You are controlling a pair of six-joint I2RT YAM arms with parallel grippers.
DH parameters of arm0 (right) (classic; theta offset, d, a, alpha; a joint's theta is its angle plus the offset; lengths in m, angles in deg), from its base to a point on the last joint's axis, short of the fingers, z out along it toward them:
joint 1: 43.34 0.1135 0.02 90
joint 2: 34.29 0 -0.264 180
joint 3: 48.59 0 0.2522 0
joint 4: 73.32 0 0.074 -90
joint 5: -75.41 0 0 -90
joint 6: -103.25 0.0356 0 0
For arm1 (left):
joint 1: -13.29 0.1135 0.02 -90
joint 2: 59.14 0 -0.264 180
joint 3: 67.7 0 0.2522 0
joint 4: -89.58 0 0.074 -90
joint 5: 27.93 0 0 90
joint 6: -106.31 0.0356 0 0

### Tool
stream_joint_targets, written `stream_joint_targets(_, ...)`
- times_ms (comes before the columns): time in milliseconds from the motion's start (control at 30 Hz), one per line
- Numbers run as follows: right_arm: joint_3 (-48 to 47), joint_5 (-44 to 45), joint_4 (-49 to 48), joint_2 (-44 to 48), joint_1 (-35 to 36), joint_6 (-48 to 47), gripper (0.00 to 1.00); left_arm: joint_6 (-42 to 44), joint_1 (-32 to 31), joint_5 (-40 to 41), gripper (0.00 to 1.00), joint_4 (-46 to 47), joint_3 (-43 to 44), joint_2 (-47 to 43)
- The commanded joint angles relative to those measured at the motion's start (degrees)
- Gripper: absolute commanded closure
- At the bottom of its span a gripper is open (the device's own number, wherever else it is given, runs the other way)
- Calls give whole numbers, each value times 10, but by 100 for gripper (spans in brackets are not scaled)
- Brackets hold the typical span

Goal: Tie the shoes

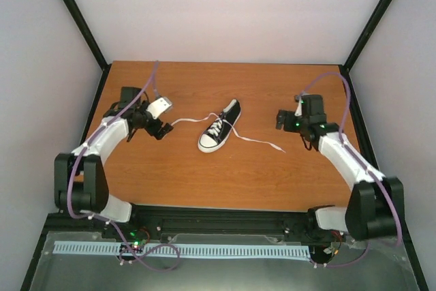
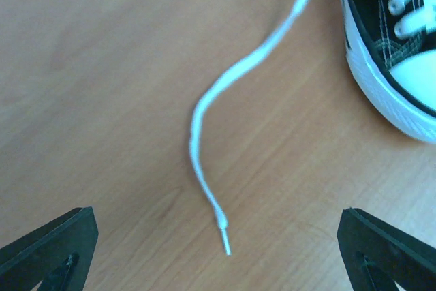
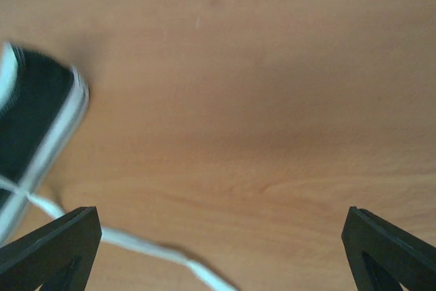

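Note:
My left gripper needs to grab the white lace's bend point(image 1: 172, 125) point(image 2: 194, 146), a little before its loose end, on the lace that reaches from the sneaker toward that gripper.
A small black canvas sneaker point(image 1: 220, 126) with white sole and toe cap lies mid-table, toe toward the near edge. It also shows in the left wrist view point(image 2: 392, 52) and, blurred, in the right wrist view point(image 3: 30, 134). One white lace point(image 1: 187, 120) runs left; its tip point(image 2: 223, 240) lies on the wood between my left fingers. The other lace point(image 1: 259, 142) runs right and crosses the right wrist view point(image 3: 136, 243). My left gripper point(image 1: 163, 131) is open and empty, just left of the lace end. My right gripper point(image 1: 281, 119) is open and empty, right of the shoe.
The wooden table point(image 1: 225, 182) has black frame posts at its back corners and white walls around it. The arm bases and a cable rail point(image 1: 184, 250) sit along the near edge.

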Motion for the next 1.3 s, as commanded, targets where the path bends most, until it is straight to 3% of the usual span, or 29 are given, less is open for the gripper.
stream_joint_targets(0, -49, 12, 141, -78, 51, -34, 0, 84, -27, 37, 0, -122, 76, 86)
stream_joint_targets(200, -104, -4, 203, -181, 83, -78, 0, 58, -46, 72, 0, -131, 153, 198)
stream_joint_targets(567, -128, -5, 236, -297, 130, -103, 11, 37, -65, 78, 0, -116, 185, 277)
stream_joint_targets(633, -128, 1, 235, -304, 130, -105, 20, 30, -65, 87, 2, -106, 191, 287)
stream_joint_targets(700, -129, 3, 235, -307, 130, -104, 35, 25, -66, 90, 5, -103, 201, 300)
stream_joint_targets(900, -122, 1, 227, -290, 130, -102, 81, 14, -67, 98, 36, -91, 223, 328)
stream_joint_targets(933, -120, 1, 225, -285, 130, -102, 90, 14, -67, 95, 45, -93, 225, 331)
stream_joint_targets(967, -118, 2, 222, -279, 130, -102, 96, 16, -66, 89, 62, -99, 229, 333)
stream_joint_targets(1033, -115, 2, 215, -265, 130, -101, 97, 12, -67, 80, 97, -104, 232, 329)
stream_joint_targets(1133, -115, -6, 203, -233, 129, -99, 97, -20, -67, 75, 99, -100, 230, 289)
stream_joint_targets(1267, -150, -54, 189, -183, 124, -106, 97, -27, -67, -10, 99, -112, 218, 162)
